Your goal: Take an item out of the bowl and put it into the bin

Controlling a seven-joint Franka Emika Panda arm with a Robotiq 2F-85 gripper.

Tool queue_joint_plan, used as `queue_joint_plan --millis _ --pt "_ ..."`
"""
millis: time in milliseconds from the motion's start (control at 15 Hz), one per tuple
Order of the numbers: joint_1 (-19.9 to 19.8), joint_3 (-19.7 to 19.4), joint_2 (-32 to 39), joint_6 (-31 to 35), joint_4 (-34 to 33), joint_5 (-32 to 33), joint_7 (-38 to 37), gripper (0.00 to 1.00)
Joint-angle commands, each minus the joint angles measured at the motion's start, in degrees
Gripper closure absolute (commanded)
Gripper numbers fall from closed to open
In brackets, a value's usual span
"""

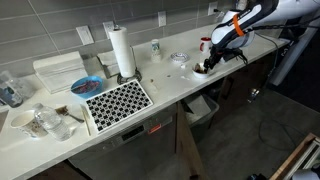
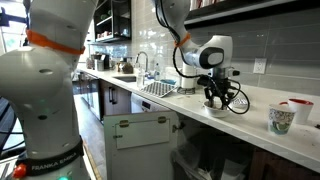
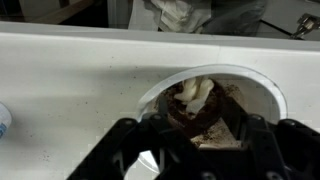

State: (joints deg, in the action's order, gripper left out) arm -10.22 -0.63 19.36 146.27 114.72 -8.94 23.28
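Note:
The dark brown lump fills the space between my gripper's fingers and has the pale scrap on top, so next my gripper pinches only the narrow scrap (image 3: 198,95).
The small white bowl (image 3: 270,92) sits on the white counter, and it also shows in both exterior views (image 1: 203,69) (image 2: 216,109). A dark brown lump, the item (image 3: 190,112), lies in it with a pale scrap on top. My gripper (image 3: 190,138) is low over the bowl, open, with one finger on each side of the item; I cannot tell whether they touch it. It also shows in both exterior views (image 1: 206,63) (image 2: 213,98). The pale bin (image 1: 203,106) stands under the counter, below the bowl.
A red-and-white mug (image 2: 298,108) and a patterned cup (image 2: 281,120) stand near the bowl. Further along the counter are a paper towel roll (image 1: 121,50), a blue bowl (image 1: 86,86), a patterned board (image 1: 118,100) and glassware (image 1: 45,122).

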Motion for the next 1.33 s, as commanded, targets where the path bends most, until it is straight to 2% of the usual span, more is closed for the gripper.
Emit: queue_joint_plan --millis 0,67,400,467,600,733,1267 --pt "0.5 -0.1 0.0 -1.5 0.0 1.7 -1.8 0.47" --pt "0.6 0.0 0.1 -1.5 -0.1 1.7 -1.9 0.51" --pt "1.1 0.1 0.5 -1.6 -0.4 2.0 -2.5 0.54" --pt "1.2 0.1 0.6 -1.7 -0.4 2.1 -2.6 0.6" --pt "1.3 0.1 0.7 -1.6 -0.4 2.2 -2.7 0.88" --pt "1.3 0.1 0.8 -1.6 -0.4 2.4 -2.9 1.0" --pt "0.6 0.7 -0.9 -1.6 -0.2 0.8 -2.7 1.0"
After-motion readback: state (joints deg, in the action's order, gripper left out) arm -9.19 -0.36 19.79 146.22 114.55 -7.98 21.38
